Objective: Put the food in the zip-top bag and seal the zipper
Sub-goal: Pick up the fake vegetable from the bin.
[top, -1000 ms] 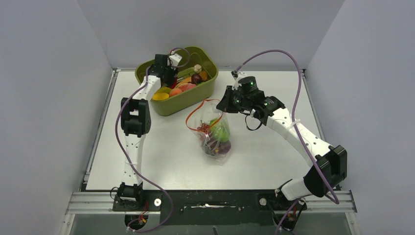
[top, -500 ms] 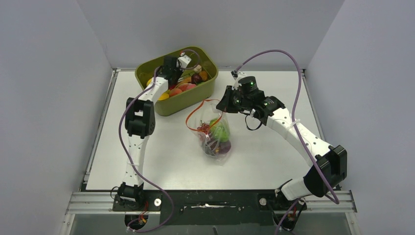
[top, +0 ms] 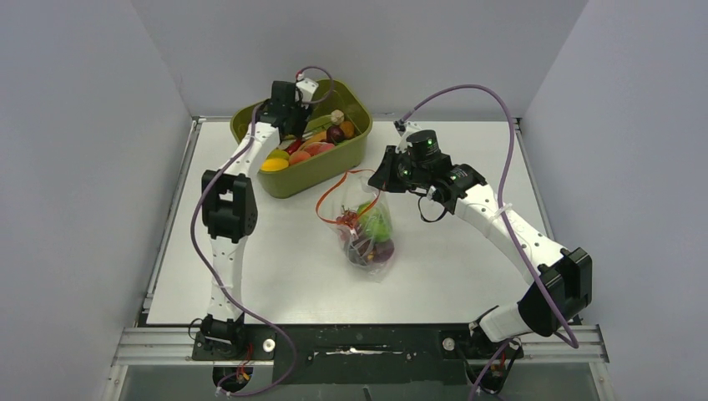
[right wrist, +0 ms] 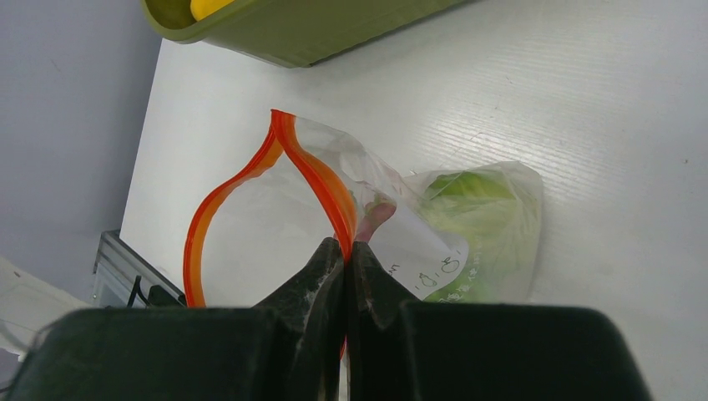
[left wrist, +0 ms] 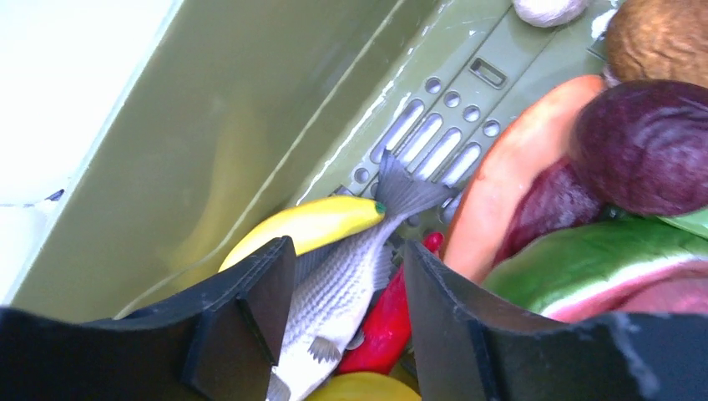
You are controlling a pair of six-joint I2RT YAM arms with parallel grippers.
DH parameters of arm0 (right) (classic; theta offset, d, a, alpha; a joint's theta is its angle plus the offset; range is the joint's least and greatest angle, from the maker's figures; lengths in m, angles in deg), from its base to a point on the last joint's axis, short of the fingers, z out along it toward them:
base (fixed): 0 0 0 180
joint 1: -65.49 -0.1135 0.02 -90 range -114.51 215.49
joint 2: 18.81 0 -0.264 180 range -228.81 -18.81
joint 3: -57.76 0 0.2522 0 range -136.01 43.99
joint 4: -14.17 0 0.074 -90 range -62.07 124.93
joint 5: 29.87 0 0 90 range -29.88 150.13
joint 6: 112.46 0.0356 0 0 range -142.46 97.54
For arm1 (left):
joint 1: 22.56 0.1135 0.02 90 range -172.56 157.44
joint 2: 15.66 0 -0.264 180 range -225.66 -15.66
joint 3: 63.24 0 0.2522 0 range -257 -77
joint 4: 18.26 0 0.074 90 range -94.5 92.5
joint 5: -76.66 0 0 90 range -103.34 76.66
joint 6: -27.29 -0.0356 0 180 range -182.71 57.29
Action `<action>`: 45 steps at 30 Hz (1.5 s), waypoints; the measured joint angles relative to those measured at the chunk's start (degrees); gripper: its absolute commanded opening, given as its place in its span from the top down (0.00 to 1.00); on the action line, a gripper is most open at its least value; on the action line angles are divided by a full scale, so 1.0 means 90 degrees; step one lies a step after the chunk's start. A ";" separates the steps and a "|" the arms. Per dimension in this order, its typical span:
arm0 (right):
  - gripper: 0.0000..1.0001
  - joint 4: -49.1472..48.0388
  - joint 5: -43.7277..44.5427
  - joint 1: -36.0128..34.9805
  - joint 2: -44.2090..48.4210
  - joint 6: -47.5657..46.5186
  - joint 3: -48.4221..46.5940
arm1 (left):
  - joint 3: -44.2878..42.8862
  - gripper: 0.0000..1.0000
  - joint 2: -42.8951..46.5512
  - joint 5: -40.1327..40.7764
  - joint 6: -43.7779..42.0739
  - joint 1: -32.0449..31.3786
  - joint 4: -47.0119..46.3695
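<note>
I can see the silver toy fish lying between my left gripper's fingers along with the red piece, so I should move over and pinch only the red piece's narrow end (left wrist: 432, 242).
The clear zip-top bag (top: 367, 234) lies mid-table with its mouth held open; green and purple food (top: 377, 224) shows inside. My right gripper (right wrist: 346, 244) is shut on the red-orange zipper (right wrist: 225, 192) at the bag's rim (top: 330, 194). In the top view the right gripper (top: 377, 178) sits just right of the mouth. My left gripper (left wrist: 346, 276) is open, low inside the olive-green tub (top: 317, 170). Its jaws stand either side of a silver toy fish (left wrist: 334, 292) lying between a yellow banana (left wrist: 309, 230) and a red piece (left wrist: 388, 322), the banana's tip over it.
The tub (left wrist: 209, 125) also holds a purple piece (left wrist: 647, 142), an orange piece (left wrist: 509, 175), a green-rinded slice (left wrist: 601, 259) and a brown piece (left wrist: 659, 38). The tub stands at the table's back, just behind the bag. Grey walls enclose the table on three sides.
My left gripper swung right inside the tub, then back left and a little farther back. The right arm and the bag have not moved.
</note>
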 measured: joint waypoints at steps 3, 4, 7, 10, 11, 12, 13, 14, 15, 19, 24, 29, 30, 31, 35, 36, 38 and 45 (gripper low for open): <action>1.00 -0.0027 -0.0036 0.0000 0.0000 0.0005 0.0000 | 0.0301 0.44 0.0257 -0.0274 -0.0194 0.0005 -0.0012; 1.00 -0.0039 -0.0041 0.0000 0.0000 0.0005 0.0000 | 0.0454 0.43 0.0342 -0.0386 -0.0301 0.0002 -0.0024; 1.00 -0.0041 -0.0044 0.0000 0.0000 0.0000 0.0000 | 0.0641 0.43 0.0386 -0.0651 -0.0627 -0.0017 0.0015; 1.00 -0.0039 -0.0041 0.0000 0.0000 -0.0002 0.0000 | 0.0624 0.43 0.0323 -0.0947 -0.0789 -0.0029 0.0114; 1.00 -0.0039 -0.0044 0.0000 0.0000 0.0000 0.0000 | 0.0590 0.43 0.0291 -0.1035 -0.0831 -0.0029 0.0131; 1.00 -0.0039 -0.0041 0.0000 -0.0002 0.0000 0.0000 | 0.0556 0.43 0.0248 -0.1095 -0.0852 -0.0029 0.0131; 1.00 -0.0039 -0.0041 0.0000 -0.0005 0.0000 0.0000 | 0.0522 0.43 0.0202 -0.1132 -0.0865 -0.0029 0.0126; 1.00 -0.0039 -0.0041 0.0002 -0.0007 0.0000 0.0000 | 0.0505 0.44 0.0163 -0.1154 -0.0877 -0.0029 0.0119; 1.00 -0.0039 -0.0041 0.0000 -0.0010 0.0000 0.0000 | 0.0491 0.44 0.0114 -0.1168 -0.0882 -0.0027 0.0117; 1.00 -0.0039 -0.0039 0.0000 -0.0012 0.0017 0.0000 | 0.0333 0.52 -0.0121 -0.1229 -0.0896 -0.0010 0.0049; 1.00 -0.0036 -0.0032 0.0000 -0.0012 0.0019 0.0000 | 0.0051 0.83 -0.0384 -0.1360 -0.0933 0.0039 0.0017; 1.00 -0.0034 -0.0029 0.0000 -0.0012 0.0019 0.0000 | -0.0053 1.00 -0.0435 -0.1562 -0.0862 0.0041 -0.0039; 1.00 -0.0034 -0.0029 0.0000 -0.0012 0.0019 0.0000 | -0.0053 1.00 -0.0435 -0.1605 -0.0848 0.0039 -0.0066; 1.00 -0.0034 -0.0029 0.0000 -0.0012 0.0019 0.0000 | -0.0053 1.00 -0.0435 -0.1642 -0.0833 0.0036 -0.0083; 1.00 -0.0039 -0.0029 0.0000 -0.0012 0.0019 0.0000 | 0.0051 1.00 -0.0357 -0.1746 -0.0729 0.0032 -0.0216; 1.00 -0.0039 -0.0032 0.0000 -0.0012 0.0022 0.0000 | 0.0102 1.00 -0.0306 -0.1758 -0.0704 0.0032 -0.0223; 1.00 -0.0036 -0.0029 0.0000 -0.0012 0.0034 0.0000 | 0.0219 1.00 -0.0163 -0.1780 -0.0651 0.0027 -0.0228; 1.00 -0.0075 -0.0015 0.0000 0.0044 0.0068 0.0129 | 0.0639 1.00 0.0612 -0.1800 -0.0345 -0.0066 -0.0466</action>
